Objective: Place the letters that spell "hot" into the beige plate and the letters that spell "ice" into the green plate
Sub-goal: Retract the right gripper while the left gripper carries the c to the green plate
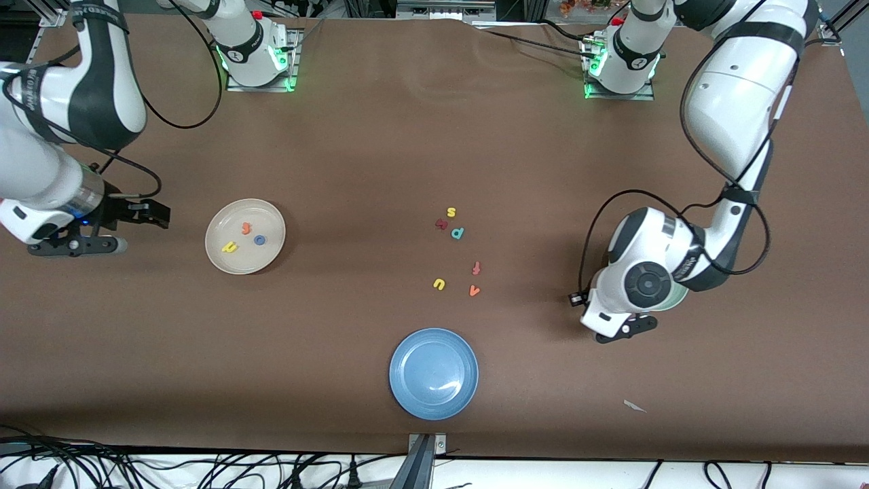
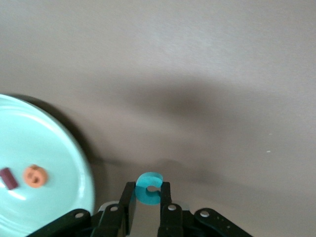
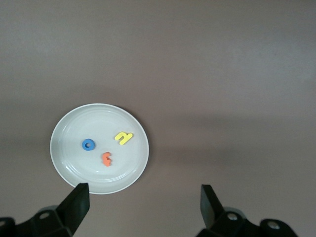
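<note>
My left gripper has the teal c. I should let go of it in the green plate (image 1: pixel 641 293) (image 2: pixel 41 140), between the orange e and the green plate's far rim.
My left gripper (image 2: pixel 147 197) is shut on the teal c (image 2: pixel 149 187) and hangs over bare table just beside the rim of the green plate (image 2: pixel 49 148). The dark red i (image 2: pixel 8 178) and the orange e (image 2: pixel 35 176) lie in that plate. In the front view the left gripper (image 1: pixel 621 331) and its arm hide all but a sliver of the green plate (image 1: pixel 677 299). The beige plate (image 1: pixel 224 221) holds the yellow h (image 1: pixel 230 247), the orange t (image 1: pixel 246 228) and the blue o (image 1: pixel 259 239). My right gripper (image 1: pixel 139 231) waits open beside the beige plate (image 3: pixel 74 173), holding nothing.
A blue plate (image 1: pixel 434 373) sits near the front camera. Loose letters lie mid-table: yellow s (image 1: pixel 451 213), a dark red letter (image 1: pixel 441 223), teal p (image 1: pixel 457 233), red-orange f (image 1: pixel 476 268), yellow u (image 1: pixel 439 284), orange v (image 1: pixel 474 291). A paper scrap (image 1: pixel 635 406) lies nearer the camera.
</note>
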Action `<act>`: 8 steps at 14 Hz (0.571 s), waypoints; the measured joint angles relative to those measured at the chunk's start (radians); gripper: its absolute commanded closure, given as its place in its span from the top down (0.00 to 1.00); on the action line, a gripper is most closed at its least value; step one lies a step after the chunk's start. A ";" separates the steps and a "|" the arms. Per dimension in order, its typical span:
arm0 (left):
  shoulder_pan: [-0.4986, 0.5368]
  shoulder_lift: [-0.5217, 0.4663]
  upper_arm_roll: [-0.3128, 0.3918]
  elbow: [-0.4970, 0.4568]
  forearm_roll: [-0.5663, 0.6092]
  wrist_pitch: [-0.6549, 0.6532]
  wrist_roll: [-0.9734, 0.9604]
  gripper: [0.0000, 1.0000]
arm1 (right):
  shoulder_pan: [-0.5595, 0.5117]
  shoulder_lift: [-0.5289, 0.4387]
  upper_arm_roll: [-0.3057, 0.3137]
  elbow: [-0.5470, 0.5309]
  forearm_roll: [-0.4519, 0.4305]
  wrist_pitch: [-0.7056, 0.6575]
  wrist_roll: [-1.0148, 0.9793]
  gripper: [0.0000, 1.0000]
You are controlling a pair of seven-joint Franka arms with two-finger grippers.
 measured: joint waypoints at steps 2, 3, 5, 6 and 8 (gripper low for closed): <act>0.037 -0.030 0.000 -0.032 0.000 -0.008 0.091 0.17 | 0.000 -0.021 -0.008 0.001 0.000 -0.017 0.000 1.00; 0.058 -0.047 0.000 -0.054 0.000 -0.009 0.135 0.17 | 0.000 -0.030 -0.008 0.007 0.000 -0.030 0.000 0.99; 0.104 -0.082 -0.001 -0.099 0.000 -0.009 0.223 0.17 | 0.000 -0.038 -0.009 0.035 0.002 -0.073 0.008 0.99; 0.125 -0.095 -0.001 -0.118 0.000 -0.009 0.263 0.17 | 0.000 -0.039 -0.009 0.048 0.006 -0.089 0.023 0.99; 0.159 -0.114 -0.001 -0.152 0.000 -0.005 0.325 0.17 | 0.001 -0.039 -0.009 0.062 0.017 -0.105 0.047 0.99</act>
